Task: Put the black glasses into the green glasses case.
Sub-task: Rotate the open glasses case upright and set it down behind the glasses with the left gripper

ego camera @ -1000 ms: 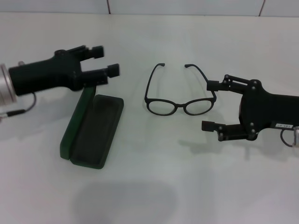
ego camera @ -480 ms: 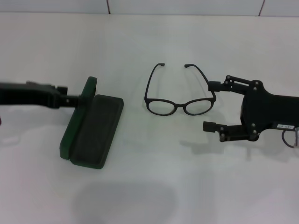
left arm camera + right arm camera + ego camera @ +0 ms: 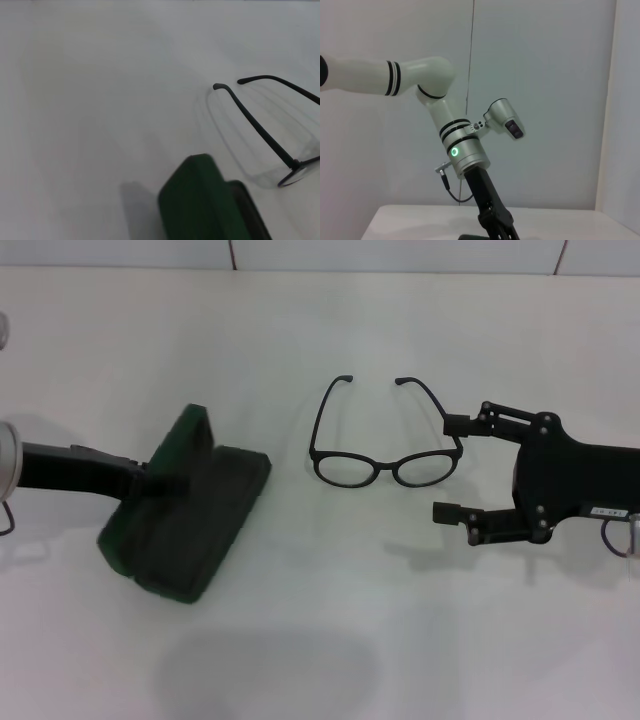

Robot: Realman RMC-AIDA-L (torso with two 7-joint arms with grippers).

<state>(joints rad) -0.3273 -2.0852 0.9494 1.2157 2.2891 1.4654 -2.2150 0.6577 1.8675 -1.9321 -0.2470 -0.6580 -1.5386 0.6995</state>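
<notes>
Next, my right gripper needs to go to the bridge [image 3: 384, 467] between the lenses of the black glasses and close there.
The black glasses [image 3: 386, 466] lie unfolded on the white table [image 3: 330, 620], lenses toward me; both temple arms show in the left wrist view [image 3: 255, 125]. The green glasses case [image 3: 190, 525] lies open to their left, its lid [image 3: 186, 433] tilted up at the left side; the lid fills the near part of the left wrist view [image 3: 197, 202]. My left gripper [image 3: 165, 481] reaches in low from the left and lies against the case where lid and base meet. My right gripper [image 3: 450, 467] is open and empty just right of the glasses, one finger [image 3: 456, 423] beside the right hinge.
The table's far edge meets a pale wall [image 3: 400, 252]. The right wrist view shows my left arm [image 3: 462, 150] across the table in front of a wall.
My left gripper has dropped and turned onto the case. The case has slid left and swung round with it. The right arm and the glasses have not moved.
</notes>
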